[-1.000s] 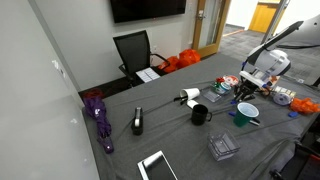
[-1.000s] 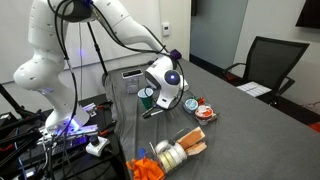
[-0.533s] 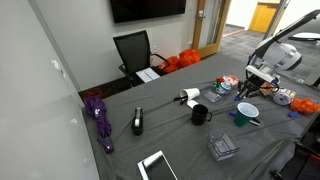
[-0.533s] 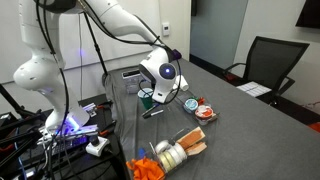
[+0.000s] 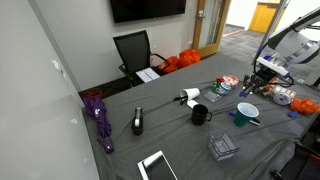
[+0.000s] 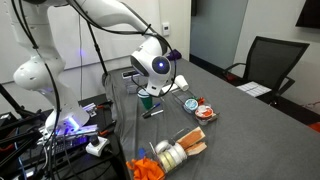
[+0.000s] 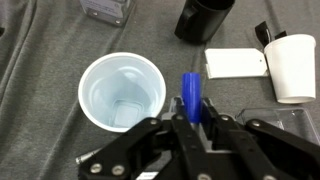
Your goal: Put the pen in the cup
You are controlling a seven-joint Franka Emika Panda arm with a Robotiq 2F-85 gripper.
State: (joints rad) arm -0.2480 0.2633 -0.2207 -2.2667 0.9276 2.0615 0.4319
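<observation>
My gripper will let go of the thin blue pen inside the teal-green cup [image 5: 245, 111] [image 7: 124, 95] that stands on the grey cloth near the black mug.
My gripper [image 7: 190, 125] is shut on the thin blue pen [image 7: 191, 97], which stands up between the fingers. In the wrist view the cup [image 7: 122, 92], white inside, stands upright on the grey cloth just left of the pen tip. In both exterior views the gripper [image 5: 268, 78] [image 6: 155, 88] hangs above the table near the teal-green cup [image 5: 247, 113] [image 6: 147, 99]. The gripper partly hides the cup in an exterior view. The pen shows as a small blue piece at the fingers in the first exterior view, but is hard to see in the second.
A black mug [image 7: 203, 18] [image 5: 199, 115], a white card [image 7: 237, 63], a white paper cup [image 7: 292, 67] and a clear container [image 7: 105, 10] lie beyond the cup. A dark marker [image 6: 152, 112] lies by the cup. A purple umbrella [image 5: 99, 118] and a tablet [image 5: 157, 166] are farther off.
The gripper has risen from the table beside the cup and now hangs higher above it, still closed on the pen. The cup has not moved.
</observation>
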